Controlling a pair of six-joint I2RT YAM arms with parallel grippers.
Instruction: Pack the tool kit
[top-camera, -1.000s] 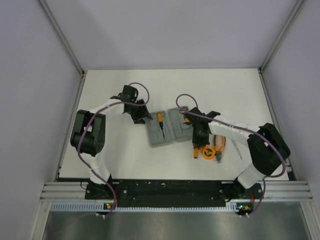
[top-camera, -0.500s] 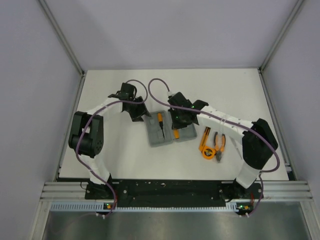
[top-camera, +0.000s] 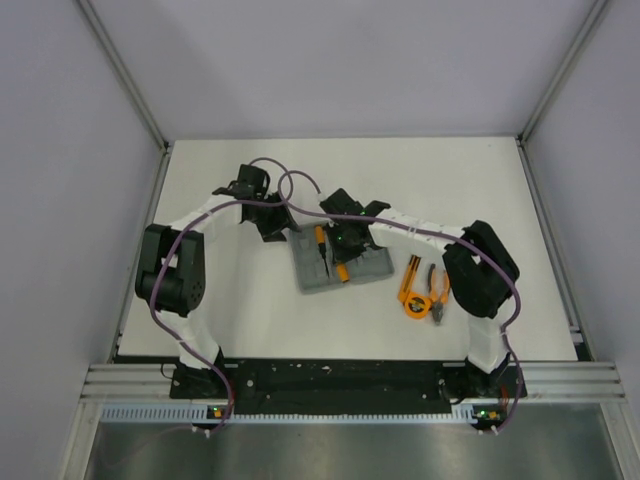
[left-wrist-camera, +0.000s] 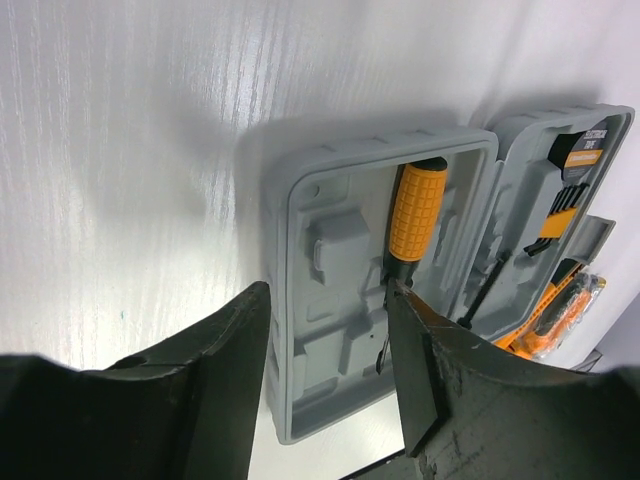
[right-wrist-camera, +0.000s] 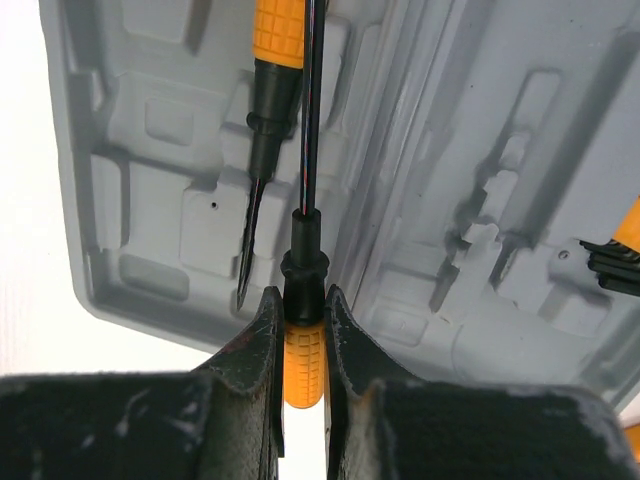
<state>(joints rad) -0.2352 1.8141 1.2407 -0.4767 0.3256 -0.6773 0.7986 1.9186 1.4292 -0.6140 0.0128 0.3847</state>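
The robot's right gripper needs to release the second screwdriver in the slot (top-camera: 335, 258) (right-wrist-camera: 301, 205) between the seated screwdriver and the hinge line of the case.
The tool kit's grey case (top-camera: 312, 281) lies open in the middle of the table. One orange-handled screwdriver (left-wrist-camera: 415, 208) lies seated in its left half (left-wrist-camera: 335, 300). My right gripper (right-wrist-camera: 303, 312) is shut on a second screwdriver (right-wrist-camera: 303, 362) at the black collar and orange grip. Its shaft points out over the case's hinge line, beside the seated screwdriver (right-wrist-camera: 277, 30). In the top view that gripper (top-camera: 342, 256) hangs over the case's middle. My left gripper (left-wrist-camera: 330, 335) stands open over the case's far-left corner, with the case's outer wall between its fingers.
Orange-and-black pliers (top-camera: 438, 284), a round tape measure (top-camera: 414, 304) and another orange tool (top-camera: 410, 270) lie on the table right of the case. An orange holder of black hex keys sits in the case's right half. Grey walls enclose the table.
My right arm swung left from the loose tools to above the case, carrying the screwdriver. The case stayed still. The left gripper barely moved.
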